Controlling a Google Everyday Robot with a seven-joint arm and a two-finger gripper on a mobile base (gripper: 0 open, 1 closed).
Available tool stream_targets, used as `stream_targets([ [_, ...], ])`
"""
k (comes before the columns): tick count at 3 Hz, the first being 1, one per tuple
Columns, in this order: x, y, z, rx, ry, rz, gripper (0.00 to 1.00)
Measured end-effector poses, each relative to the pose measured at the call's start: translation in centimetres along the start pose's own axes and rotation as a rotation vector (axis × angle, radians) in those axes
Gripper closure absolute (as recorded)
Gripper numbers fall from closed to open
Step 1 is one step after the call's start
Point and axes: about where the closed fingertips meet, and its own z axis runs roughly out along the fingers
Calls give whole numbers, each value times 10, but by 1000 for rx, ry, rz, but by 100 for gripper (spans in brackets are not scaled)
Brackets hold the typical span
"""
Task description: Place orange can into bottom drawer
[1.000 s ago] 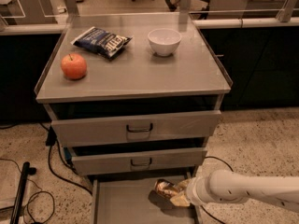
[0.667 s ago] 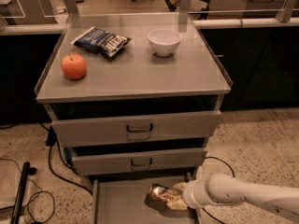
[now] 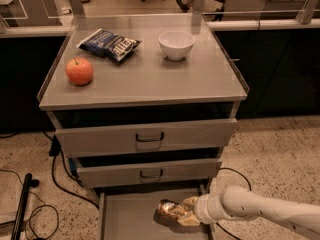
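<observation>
Next, I let go of the orange can with my gripper on the bottom drawer's grey bottom (image 3: 166, 227), about halfway between the drawer's sides.
The orange can (image 3: 170, 209) lies on its side over the floor of the open bottom drawer (image 3: 125, 214), a grey shallow tray pulled out under the cabinet. My gripper (image 3: 184, 214) reaches in from the right on a white arm and is shut on the can's right end. The can sits low over the drawer's right half; I cannot tell whether it touches the floor.
Two upper drawers (image 3: 145, 136) with dark loop handles are shut above. On the cabinet top stand an orange-red apple (image 3: 79, 71), a dark blue chip bag (image 3: 109, 44) and a white bowl (image 3: 176, 44). Black cables (image 3: 45, 184) lie on the floor at left.
My gripper and the can have moved left and further into the bottom drawer. Nothing on the cabinet top has moved.
</observation>
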Motion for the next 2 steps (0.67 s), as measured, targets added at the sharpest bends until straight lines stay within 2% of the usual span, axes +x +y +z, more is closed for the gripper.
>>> stream_targets([
  [1,3,2,11,-28,-1,16,100],
  [2,34,1,65,-94,20,78,100],
])
